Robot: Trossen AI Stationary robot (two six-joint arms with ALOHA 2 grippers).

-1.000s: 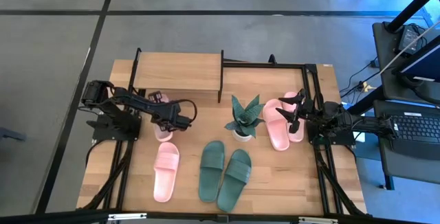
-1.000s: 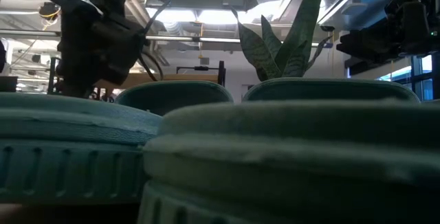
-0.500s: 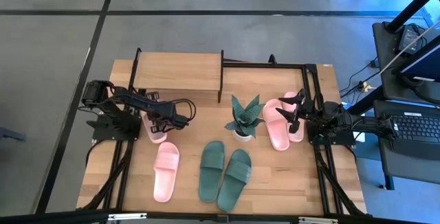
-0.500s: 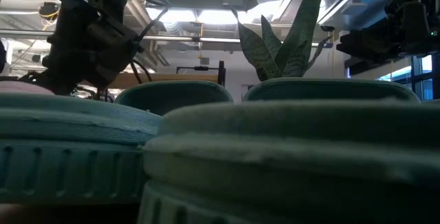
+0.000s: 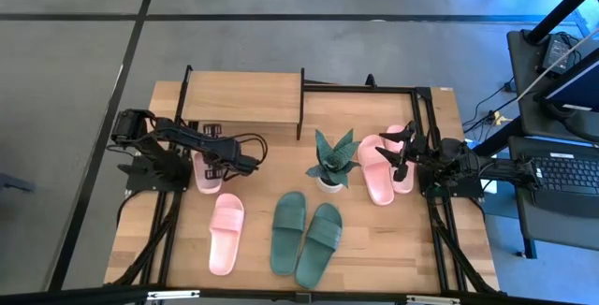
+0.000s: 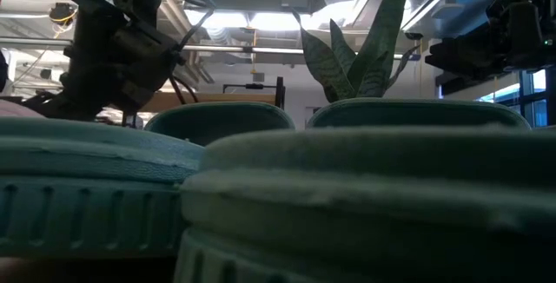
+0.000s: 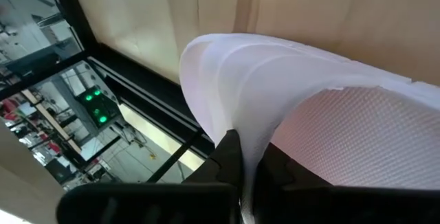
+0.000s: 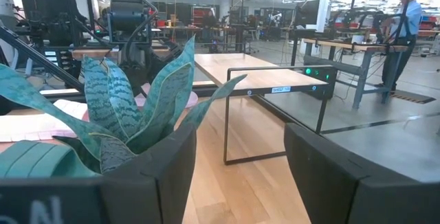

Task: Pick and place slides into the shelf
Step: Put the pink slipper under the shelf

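My left gripper is going to release the pale pink slide and leave it on the wood [image 5: 217,157] between the shelf and the second pink slide.
My left gripper [image 5: 223,160] is shut on one pale pink slide [image 5: 206,174] in front of the shelf [image 5: 241,97], near the table's left side. The shelf has a light wooden top board on thin black legs. A second pink slide [image 5: 226,233] and the dark green pair [image 5: 305,238] lie flat on their soles near the table's near edge. The other pink pair [image 5: 382,167] lies at the right. My right gripper [image 5: 401,151] hangs open over that pair and touches nothing. My left gripper pinches the pink slide's wide strap [image 7: 227,93] at its edge between the two fingers [image 7: 230,159], coming from above. The textured footbed [image 7: 357,135] runs off beside the fingers. I cannot tell whether the sole is clear of the table.
A spiky green potted plant [image 5: 330,160] stands mid-table between the two arms, close in front of my right gripper [image 8: 240,152]. A black metal frame [image 5: 374,88] borders the table's far right part. Bare wood lies to the right of the shelf.
My left gripper has carried the pink slide a short way toward the table's left edge and slightly toward the far edge, nearer the shelf. It has stayed shut on the slide throughout.
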